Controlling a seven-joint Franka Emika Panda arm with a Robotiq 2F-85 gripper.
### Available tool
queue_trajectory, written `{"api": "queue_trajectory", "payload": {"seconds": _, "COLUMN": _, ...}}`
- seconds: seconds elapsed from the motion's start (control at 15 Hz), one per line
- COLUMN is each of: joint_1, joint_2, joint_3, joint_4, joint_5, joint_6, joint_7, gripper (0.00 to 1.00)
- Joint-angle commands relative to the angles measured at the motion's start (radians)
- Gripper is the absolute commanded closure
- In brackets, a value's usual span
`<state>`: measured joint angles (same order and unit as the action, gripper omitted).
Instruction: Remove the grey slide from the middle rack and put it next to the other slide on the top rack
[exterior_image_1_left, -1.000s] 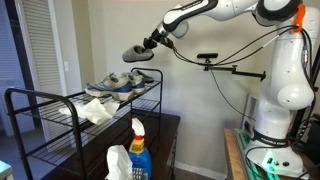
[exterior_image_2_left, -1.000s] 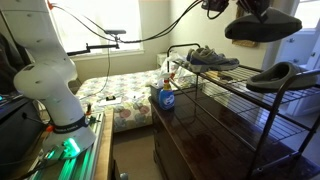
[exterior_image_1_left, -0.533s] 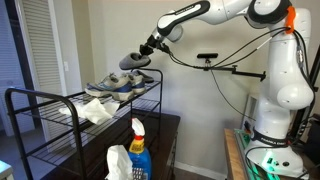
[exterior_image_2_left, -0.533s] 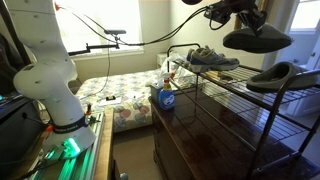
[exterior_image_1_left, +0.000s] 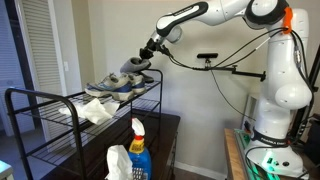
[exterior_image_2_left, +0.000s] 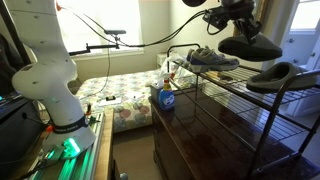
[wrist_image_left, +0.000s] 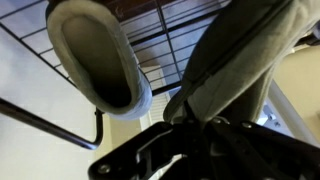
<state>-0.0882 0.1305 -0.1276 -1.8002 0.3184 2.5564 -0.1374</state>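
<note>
My gripper is holding the grey slide. Next, I let go of it close beside the other slide (exterior_image_1_left: 138, 75) at the far end of the top shelf.
My gripper (exterior_image_1_left: 151, 47) is shut on a grey slide (exterior_image_1_left: 137, 66) and holds it just above the far end of the black wire rack's top shelf (exterior_image_1_left: 60, 97). In an exterior view the held slide (exterior_image_2_left: 251, 47) hangs under the gripper (exterior_image_2_left: 236, 14), above the other grey slide (exterior_image_2_left: 274, 75) lying on the top shelf (exterior_image_2_left: 225, 92). In the wrist view the held slide (wrist_image_left: 240, 50) fills the right side, clamped at the gripper (wrist_image_left: 195, 112). The other slide (wrist_image_left: 100, 60) lies on the wires beside it.
A pair of grey sneakers (exterior_image_2_left: 211, 58) sits on the top shelf beside the slide, also seen in an exterior view (exterior_image_1_left: 113, 84). A white cloth (exterior_image_1_left: 97, 112) lies on the top shelf. A blue spray bottle (exterior_image_1_left: 138, 150) (exterior_image_2_left: 165, 97) stands by the rack. A bed (exterior_image_2_left: 110, 92) is behind.
My gripper has carried the grey slide down and in toward the top shelf, closer to the other slide and the sneakers.
</note>
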Motion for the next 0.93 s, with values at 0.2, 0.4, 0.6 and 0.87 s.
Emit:
{"api": "queue_trajectory", "payload": {"seconds": 0.2, "joint_1": -0.084, "joint_2": 0.098, "joint_3": 0.020, "joint_4": 0.150, "joint_5": 0.122, "joint_6": -0.314, "joint_7": -0.033, "gripper": 0.99}}
{"api": "queue_trajectory", "payload": {"seconds": 0.4, "joint_1": -0.103, "joint_2": 0.127, "joint_3": 0.028, "joint_4": 0.187, "joint_5": 0.155, "joint_6": -0.326, "joint_7": -0.023, "gripper": 0.99}}
{"api": "queue_trajectory", "payload": {"seconds": 0.6, "joint_1": -0.117, "joint_2": 0.147, "joint_3": 0.048, "joint_4": 0.212, "joint_5": 0.214, "joint_6": -0.320, "joint_7": -0.045, "gripper": 0.99}}
{"api": "queue_trajectory", "payload": {"seconds": 0.87, "joint_1": -0.120, "joint_2": 0.170, "joint_3": 0.067, "joint_4": 0.248, "joint_5": 0.254, "joint_6": -0.284, "joint_7": -0.043, "gripper": 0.99}}
